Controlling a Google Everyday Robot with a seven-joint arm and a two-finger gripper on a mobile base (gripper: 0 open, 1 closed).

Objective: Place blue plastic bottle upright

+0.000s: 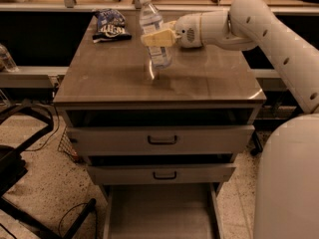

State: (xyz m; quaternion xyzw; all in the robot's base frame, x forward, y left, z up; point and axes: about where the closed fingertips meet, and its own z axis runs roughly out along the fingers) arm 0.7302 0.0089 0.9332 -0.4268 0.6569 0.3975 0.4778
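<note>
My gripper should set the plastic bottle upright on the middle of the brown cabinet top [148,74] and then let go of it there.
The plastic bottle [154,31] is clear and ribbed with a white cap and a pale label band. It stands nearly upright, tilted slightly left at the top, held just above the middle of the brown cabinet top [109,78]. My gripper [153,38] reaches in from the right on the white arm and is shut on the bottle's middle with its cream-coloured fingers [160,37]. The bottle's base hovers just over the surface, or touches it; I cannot tell which.
A blue crinkled snack bag [111,24] lies at the back left of the cabinet top. Two drawers [162,139] stand shut below the front edge, and the bottom one under them is open. A black chair base [20,183] is on the floor at left. My white body [289,183] fills the lower right.
</note>
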